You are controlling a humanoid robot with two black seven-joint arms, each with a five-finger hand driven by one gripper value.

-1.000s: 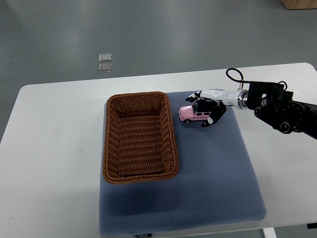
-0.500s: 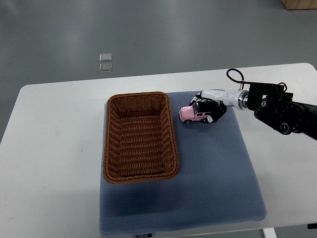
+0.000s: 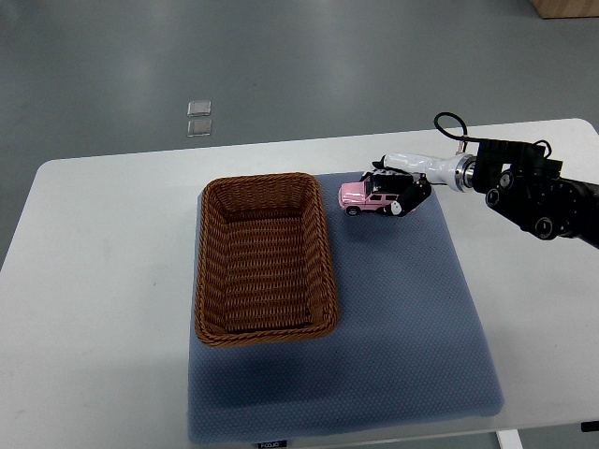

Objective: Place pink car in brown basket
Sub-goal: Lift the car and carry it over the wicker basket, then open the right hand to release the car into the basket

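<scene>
I should set the pink car down inside the far half of the brown basket [image 3: 245,234] with my right gripper.
The pink car [image 3: 363,196] is a small toy jeep held just right of the brown basket's far right corner, over the blue mat. My right hand [image 3: 393,191] comes in from the right edge and its black and white fingers are curled around the car's rear half. The car appears lifted slightly off the mat. The brown basket [image 3: 324,262] is a rectangular wicker one on the mat's left part, with nothing in it. No left arm shows.
A blue-grey mat [image 3: 412,327] covers the middle of the white table [image 3: 94,309]. Two small clear squares [image 3: 198,118] lie on the grey floor beyond the table. A wooden box corner [image 3: 566,7] shows at the top right.
My right hand closed its fingers on the pink car and has raised it, moving it a little up the picture toward the table's far side.
</scene>
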